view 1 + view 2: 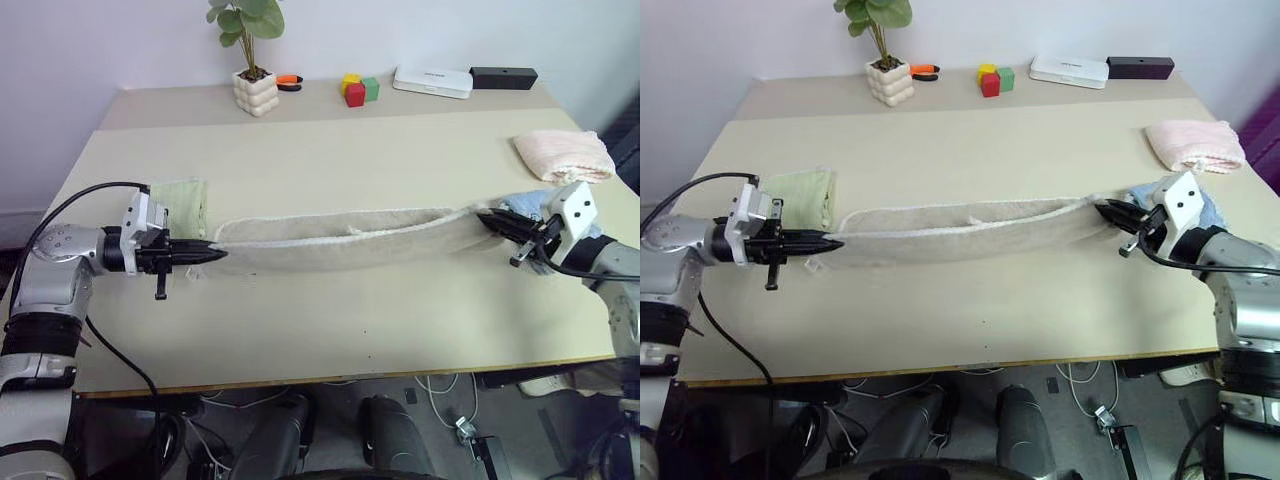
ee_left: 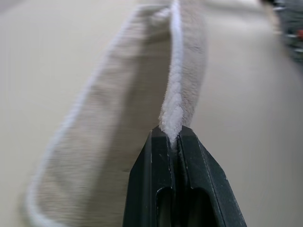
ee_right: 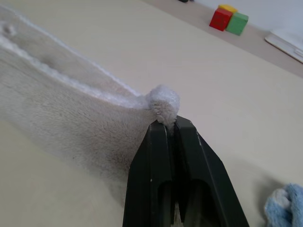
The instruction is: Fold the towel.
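The beige towel's pinched corner, held a little above the table, will be let go by my left gripper on its far corner (image 1: 226, 217) (image 2: 35, 203) near the light green towel.
The beige towel (image 1: 340, 243) with whitish trim hangs stretched in a long band between my two grippers, a little above the table, its lower part sagging onto the top. My left gripper (image 1: 216, 253) is shut on the towel's left end; in the left wrist view the towel's edge (image 2: 173, 118) is pinched between the black fingers (image 2: 156, 161). My right gripper (image 1: 484, 216) is shut on the right end, where a bunched corner (image 3: 163, 105) sticks out above the fingertips (image 3: 187, 142).
A light green folded towel (image 1: 182, 204) lies behind my left gripper, a pink folded towel (image 1: 562, 155) at the far right, a blue cloth (image 1: 525, 203) by my right wrist. At the back stand a potted plant (image 1: 254, 88), coloured blocks (image 1: 360, 90), a white box (image 1: 432, 81) and a black box (image 1: 503, 77).
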### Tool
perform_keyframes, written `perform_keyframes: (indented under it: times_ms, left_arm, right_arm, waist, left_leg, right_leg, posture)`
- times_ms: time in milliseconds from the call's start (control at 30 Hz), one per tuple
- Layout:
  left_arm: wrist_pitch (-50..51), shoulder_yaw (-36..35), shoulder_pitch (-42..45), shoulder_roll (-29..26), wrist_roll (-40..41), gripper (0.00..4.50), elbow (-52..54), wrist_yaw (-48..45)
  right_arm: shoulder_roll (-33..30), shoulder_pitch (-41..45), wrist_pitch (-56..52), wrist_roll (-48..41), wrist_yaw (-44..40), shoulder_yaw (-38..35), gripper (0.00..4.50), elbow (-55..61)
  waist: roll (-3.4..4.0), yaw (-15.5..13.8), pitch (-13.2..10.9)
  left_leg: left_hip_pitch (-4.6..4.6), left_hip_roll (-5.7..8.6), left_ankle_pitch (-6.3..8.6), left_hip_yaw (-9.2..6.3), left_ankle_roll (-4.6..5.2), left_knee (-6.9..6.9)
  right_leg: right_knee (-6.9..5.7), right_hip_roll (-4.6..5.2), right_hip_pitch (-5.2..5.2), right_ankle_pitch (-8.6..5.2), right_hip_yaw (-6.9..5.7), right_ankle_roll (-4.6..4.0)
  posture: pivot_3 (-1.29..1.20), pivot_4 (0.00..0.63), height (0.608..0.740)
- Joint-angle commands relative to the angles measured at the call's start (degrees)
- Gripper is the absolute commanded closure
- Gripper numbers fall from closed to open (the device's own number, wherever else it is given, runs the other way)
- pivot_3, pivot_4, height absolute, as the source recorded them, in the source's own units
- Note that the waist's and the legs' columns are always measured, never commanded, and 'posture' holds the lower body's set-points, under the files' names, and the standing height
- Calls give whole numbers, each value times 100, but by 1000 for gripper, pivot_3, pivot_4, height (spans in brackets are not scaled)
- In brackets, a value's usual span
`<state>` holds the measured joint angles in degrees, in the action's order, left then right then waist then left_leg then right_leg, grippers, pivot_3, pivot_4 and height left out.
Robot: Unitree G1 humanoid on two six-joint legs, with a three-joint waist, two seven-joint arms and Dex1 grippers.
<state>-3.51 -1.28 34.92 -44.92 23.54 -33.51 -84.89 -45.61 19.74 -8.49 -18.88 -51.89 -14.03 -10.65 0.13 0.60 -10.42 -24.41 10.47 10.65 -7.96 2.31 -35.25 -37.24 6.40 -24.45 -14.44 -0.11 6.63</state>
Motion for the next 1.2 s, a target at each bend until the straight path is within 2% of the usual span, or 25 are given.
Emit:
perform_keyframes:
  times_ms: [33,400,533,800,867,967,1033,1067,1200]
  left_arm:
    - [-607,-128,531,166,-390,4500,-842,340]
    - [-1809,28,1732,694,-1490,4500,-2941,1415]
    - [-1866,24,1909,816,-1728,4500,-3261,1733]
    - [-1822,41,1907,920,-1988,4500,-3460,1762]
    - [-1422,25,1926,964,-1980,4500,-3538,1614]
    - [-1349,20,1940,1014,-2069,3531,-3540,1836]
    - [-1519,-33,1936,1030,-2055,2626,-3496,1825]
    - [-1562,-46,1939,1025,-2057,2007,-3480,1839]
    - [-1628,-112,1995,988,-2035,7,-3444,1975]
  right_arm:
    - [59,378,343,238,276,5,4453,-261]
    - [436,1018,791,830,823,434,4453,-1149]
    - [561,1199,871,917,906,521,4453,-1380]
    - [640,1352,1030,1157,1050,688,4453,-1709]
    - [687,1365,909,1101,946,714,4453,-1777]
    - [740,1455,816,1064,1022,660,3567,-1914]
    - [743,1483,861,1115,1074,668,2680,-1915]
    - [738,1503,896,1163,1127,675,2064,-1935]
    - [674,1532,934,1299,1208,723,23,-1976]
  waist:
    - [0,1,0]
    - [-3,13,1]
    - [-4,15,1]
    - [-4,15,1]
    - [-4,17,2]
    - [-5,20,2]
    - [-5,22,2]
    - [-5,23,2]
    - [-5,23,2]
  left_leg:
    - [0,0,0,0,0,-1]
    - [-2,0,-12,0,7,1]
    - [-2,0,-15,0,3,0]
    - [-2,0,-18,-1,0,-1]
    - [-2,0,-18,0,1,-4]
    - [-2,0,-17,0,3,-6]
    - [-2,0,-17,-1,3,-6]
    - [-2,0,-18,-1,2,-6]
    - [-2,0,-18,0,0,-6]
  right_leg:
    - [-1,0,1,1,-1,0]
    - [-2,-2,-2,2,-3,1]
    - [-3,-3,-2,2,-3,2]
    - [-5,-6,-2,2,-3,2]
    - [-7,-6,-1,2,-3,2]
    - [-10,-7,0,2,-3,2]
    - [-10,-7,-1,2,-3,2]
    - [-10,-7,-2,2,-3,2]
    - [-10,-7,-2,2,-3,2]
  posture:
    - [0,150,740]
    - [0,150,740]
    - [0,150,740]
    - [0,150,740]
    - [0,150,740]
    - [0,150,740]
    - [0,150,740]
    - [0,150,740]
    - [0,150,740]
